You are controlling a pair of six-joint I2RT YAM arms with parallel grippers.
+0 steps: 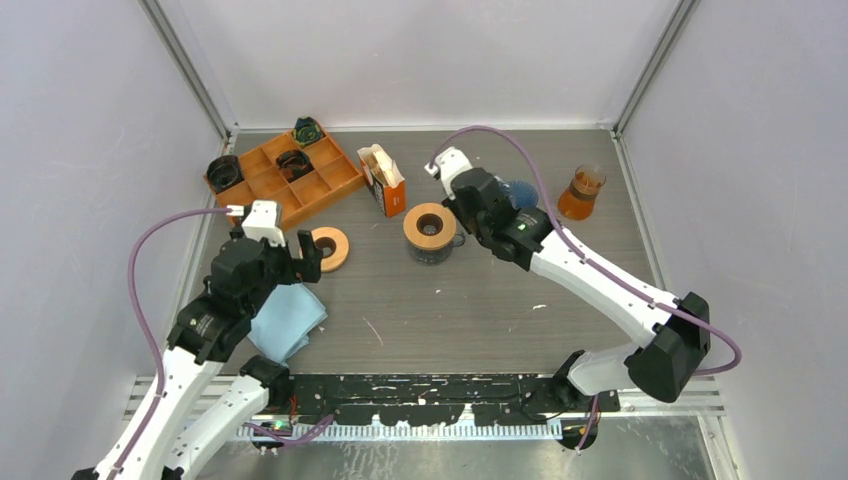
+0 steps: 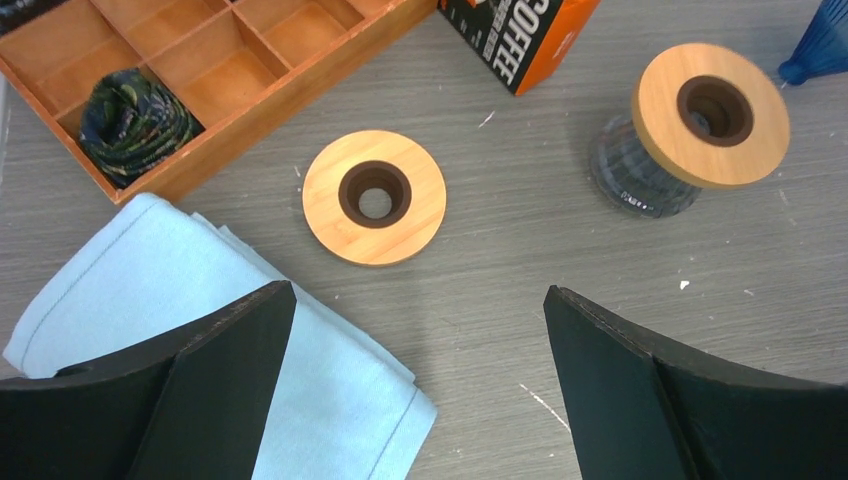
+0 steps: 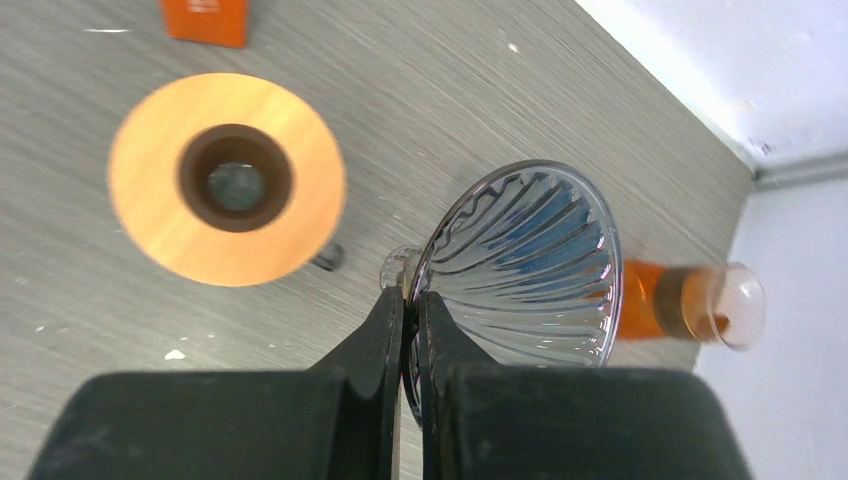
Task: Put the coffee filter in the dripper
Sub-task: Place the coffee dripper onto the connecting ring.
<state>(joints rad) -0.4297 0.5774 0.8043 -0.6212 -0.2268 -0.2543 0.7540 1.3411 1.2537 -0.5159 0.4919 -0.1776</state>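
Note:
The dripper will go down from my right gripper into the wooden collar of the glass carafe [image 1: 430, 221] [image 3: 235, 180].
The dripper [image 3: 520, 265] is a ribbed clear glass cone with a smoky grey tint. My right gripper [image 3: 410, 295] is shut on its rim and holds it tilted, to the right of the glass carafe with a wooden collar [image 3: 228, 178]. In the top view the dripper [image 1: 520, 190] shows partly behind the right gripper [image 1: 503, 203]. White coffee filters [image 1: 377, 157] stick out of the orange coffee box [image 1: 388, 190] behind the carafe [image 1: 430, 230]. My left gripper [image 1: 297, 262] is open and empty, its jaws wide apart [image 2: 420, 290] over the table.
A loose wooden ring [image 2: 374, 196] lies just ahead of the left gripper. A folded blue cloth [image 2: 150, 270] lies under its left finger. A wooden compartment tray [image 1: 262, 182] with dark items stands at the back left. An orange glass flask [image 1: 581, 192] stands at the back right.

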